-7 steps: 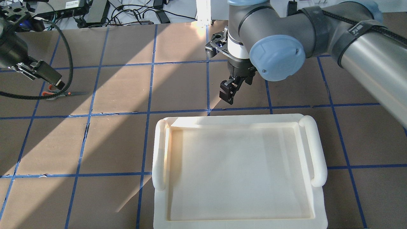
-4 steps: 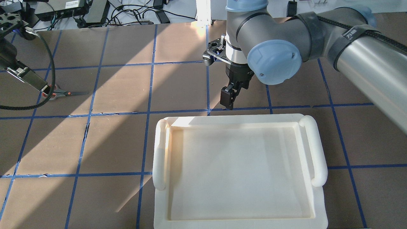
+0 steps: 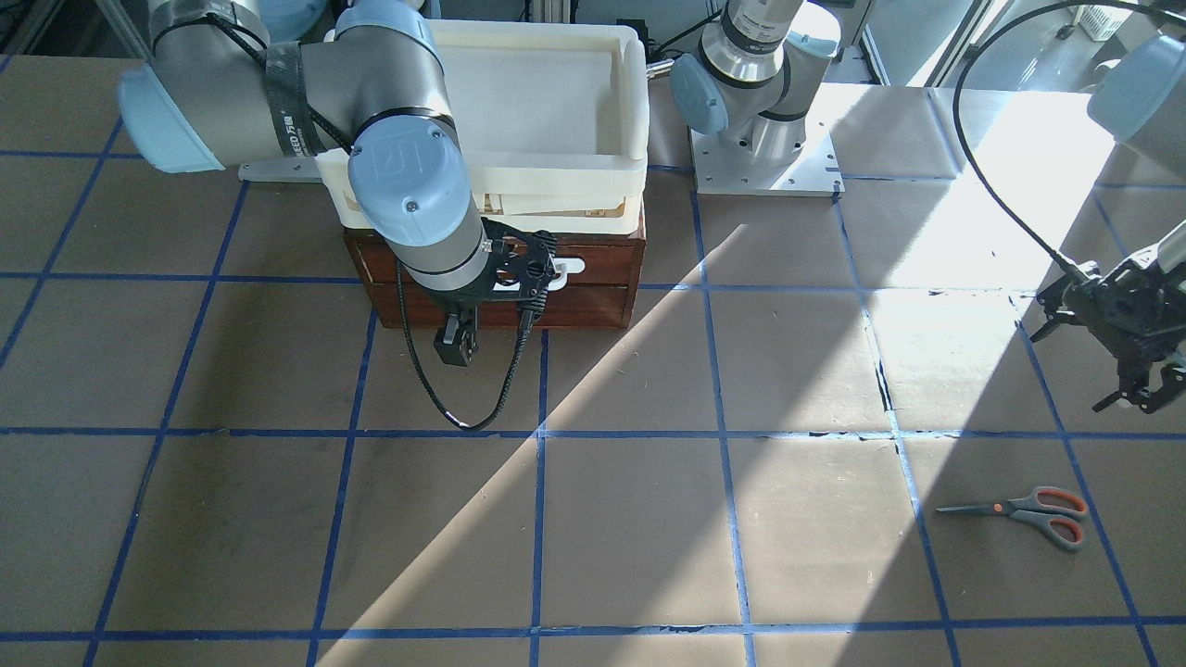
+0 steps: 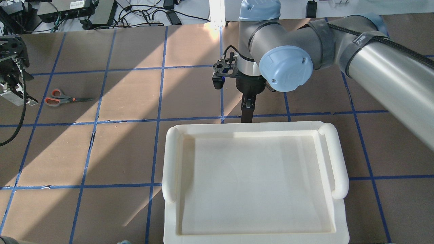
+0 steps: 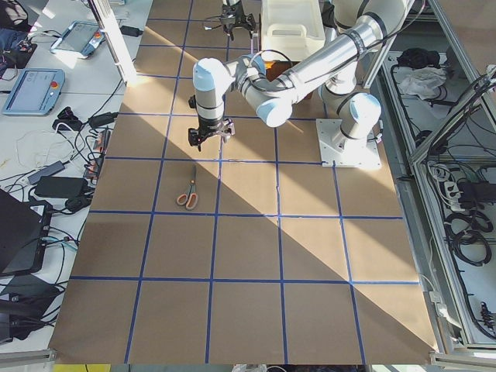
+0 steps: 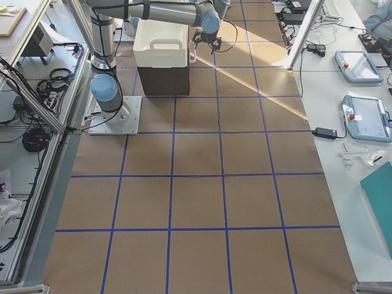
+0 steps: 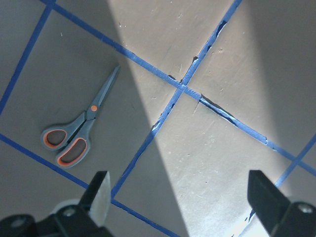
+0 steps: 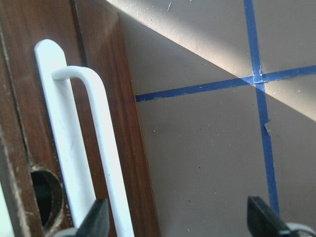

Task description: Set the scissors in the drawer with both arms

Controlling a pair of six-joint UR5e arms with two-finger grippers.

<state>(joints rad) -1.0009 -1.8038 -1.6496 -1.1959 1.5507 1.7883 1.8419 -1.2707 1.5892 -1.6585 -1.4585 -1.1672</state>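
Next, my left gripper will grab the scissors at the base of both grey handles (image 3: 1017, 509) (image 7: 87, 120), between the orange screw and the finger loops.
The scissors (image 3: 1019, 514) lie flat and alone on the brown table, blades closed; they also show in the overhead view (image 4: 64, 99) and the left wrist view (image 7: 79, 131). My left gripper (image 7: 182, 197) is open and empty. It hangs above the table beside the scissors' handles, at the overhead view's left edge (image 4: 17, 96). The drawer (image 3: 602, 262) is closed. My right gripper (image 8: 177, 219) is open and empty, just in front of the drawer's white bar handle (image 8: 94, 148), apart from it. It points down at the box front (image 3: 456, 347).
A cream plastic tray (image 4: 339, 162) sits on top of the wooden box, above the drawer. A handle-less lower panel (image 3: 593, 310) lies under the drawer. Cables and electronics (image 4: 67, 10) lie beyond the table's far edge. Blue tape lines grid the table.
My left gripper has drawn back from over the scissors' handles, which now lie uncovered in the same spot. My right gripper has turned and moved closer to the drawer front.
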